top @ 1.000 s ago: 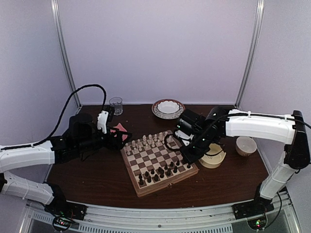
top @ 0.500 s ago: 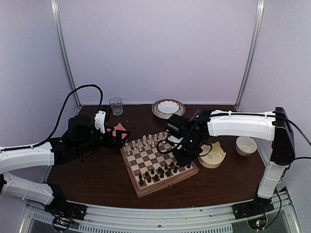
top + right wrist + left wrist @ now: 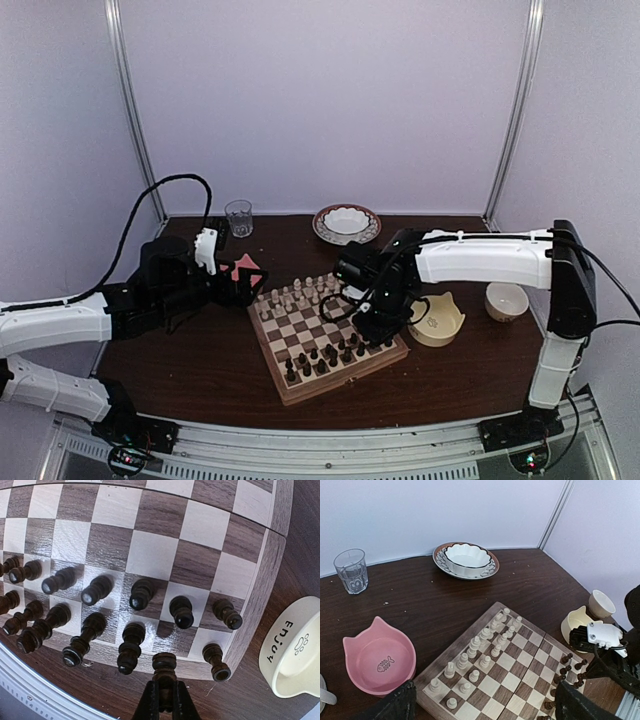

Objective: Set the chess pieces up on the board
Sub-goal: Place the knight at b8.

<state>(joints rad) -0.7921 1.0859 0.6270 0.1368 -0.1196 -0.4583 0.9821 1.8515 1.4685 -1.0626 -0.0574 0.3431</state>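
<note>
Next, my right gripper releases the dark piece, now held above the board's near border, on the empty back-row square (image 3: 374, 348) (image 3: 172, 638) next to the corner piece near the cream bowl.
The board (image 3: 275, 373) lies mid-table, with cream pieces along its far side and several dark brown chess pieces (image 3: 322, 357) along its near side. In the right wrist view the dark pieces (image 3: 141, 594) stand in two rows near the board's edge (image 3: 252, 610). My right gripper (image 3: 164, 696) is shut on one dark piece (image 3: 164, 664), held above the board's near border beside an empty back-row square. In the top view it (image 3: 372, 325) hangs over the board's right end. My left gripper (image 3: 248, 287) hovers left of the board with its fingers (image 3: 395, 707) wide apart and empty.
A pink cat-shaped bowl (image 3: 379, 657) sits left of the board, and a cream bowl (image 3: 438, 322) right of it. A glass (image 3: 239, 216), a patterned plate with a white bowl (image 3: 346, 222) and a small cup (image 3: 506, 299) stand farther out.
My right gripper has swung left from beside the cream bowl to over the board's right end, carrying the dark piece. The left arm has barely shifted.
</note>
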